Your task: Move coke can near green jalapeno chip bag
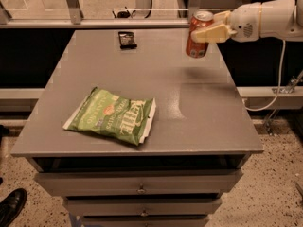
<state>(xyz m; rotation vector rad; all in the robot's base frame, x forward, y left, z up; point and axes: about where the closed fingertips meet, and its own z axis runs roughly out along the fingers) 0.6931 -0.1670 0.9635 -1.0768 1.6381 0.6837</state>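
Observation:
My gripper has the coke can. It will let go of the can upright against the short edge of the green jalapeno chip bag [152,116].
The coke can [198,38] is red-orange with a silver top. My gripper [206,32] is shut on it and holds it tilted in the air over the back right part of the grey table [199,112]. The white arm reaches in from the right edge. The green jalapeno chip bag [111,116] lies flat at the front left of the table, well apart from the can. One finger [213,33] crosses the front of the can; the other is hidden behind it.
A small flat black wrapped bar [127,39] lies at the back of the table, left of the can. Drawers [142,188] sit under the table front. A white cable [279,79] hangs at the right. A black shoe [10,207] is on the floor at lower left.

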